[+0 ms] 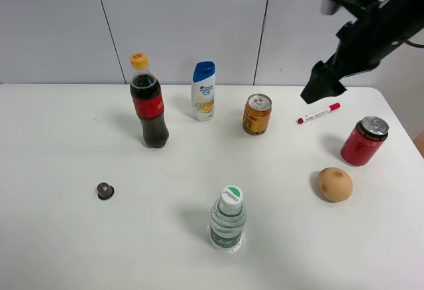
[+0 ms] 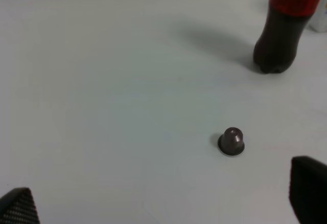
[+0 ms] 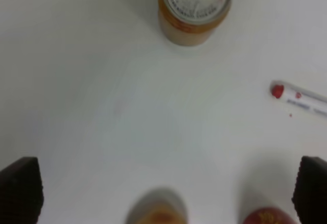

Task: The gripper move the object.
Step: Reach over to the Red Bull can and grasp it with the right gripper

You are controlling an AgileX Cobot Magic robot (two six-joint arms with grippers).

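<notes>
I should close my right gripper around the upper sides [image 1: 257, 110] [image 3: 189, 25] of the short gold-yellow can, a little below the can's silver top.
The short gold-yellow can [image 1: 257, 114] with a silver top stands upright at the back middle of the white table [image 1: 79, 237]. My right gripper [image 1: 322, 85] hangs in the air to the right of the can, above the table and not touching it. In the right wrist view the can [image 3: 194, 9] lies ahead of the gripper [image 3: 166, 191], whose fingertips [image 3: 20, 188] stand wide apart with nothing between them. My left gripper [image 2: 163, 203] is open and empty; it is out of the exterior view.
A cola bottle [image 1: 149, 101] and a shampoo bottle [image 1: 203, 91] stand left of the can. A red marker [image 1: 318, 113], a taller red can [image 1: 364, 141] and a tan round fruit [image 1: 335, 184] lie to its right. A water bottle [image 1: 228, 220] stands in front. A small dark capsule [image 2: 231, 141] sits at the left.
</notes>
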